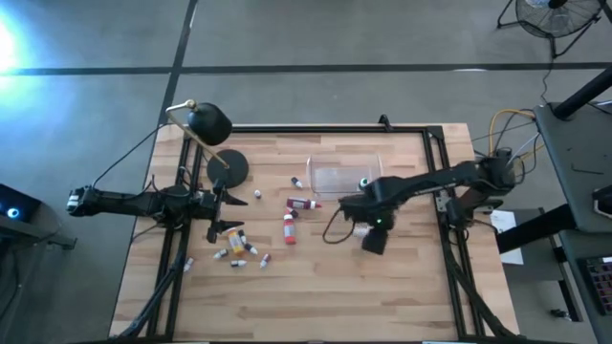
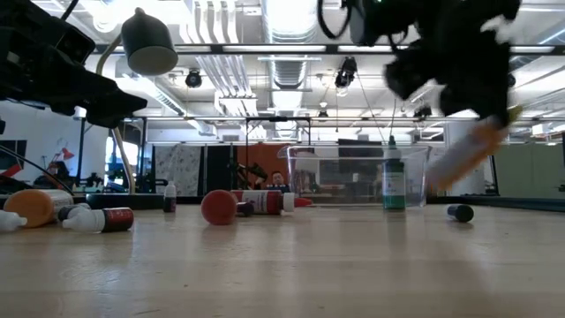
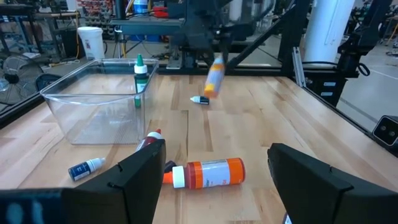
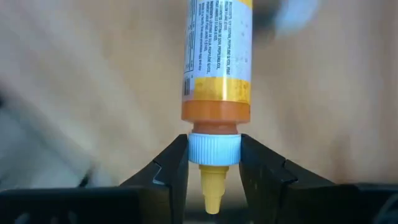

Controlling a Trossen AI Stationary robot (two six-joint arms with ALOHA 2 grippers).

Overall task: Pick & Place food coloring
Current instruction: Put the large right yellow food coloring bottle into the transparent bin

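Observation:
My right gripper needs to set the orange bottle, now just in front of the tub, down on the bare wood [image 1: 419,271], next to the black rail that is there.
Several small food coloring bottles lie on their sides on the wood table, in a cluster [image 1: 237,250] and near the middle [image 1: 289,225]. One green bottle [image 3: 141,74] stands inside the clear tub [image 3: 74,109]. My left gripper [image 3: 217,149] is open and well above the table, with nothing between its fingers; in the high view it [image 1: 228,212] is left of centre. My right gripper [image 1: 352,205] is just in front of the tub, shut on an orange bottle [image 4: 217,56]. My right gripper [image 4: 213,146] pinches the orange bottle's white cap [image 4: 213,149] between its two fingers [image 4: 174,162], one on each side, the yellow nozzle poking back between them. The bottle [image 2: 468,150] hangs tilted below the gripper, cap end up, lifted clear of the table.
A black desk lamp [image 1: 208,122] with a round base [image 1: 228,167] stands at the far left. A red bottle [image 3: 149,138] and a small blue one [image 3: 85,168] lie beside the tub. A tiny dark bottle [image 2: 459,212] lies below the right gripper. The near half of the table [image 1: 316,306] is bare wood.

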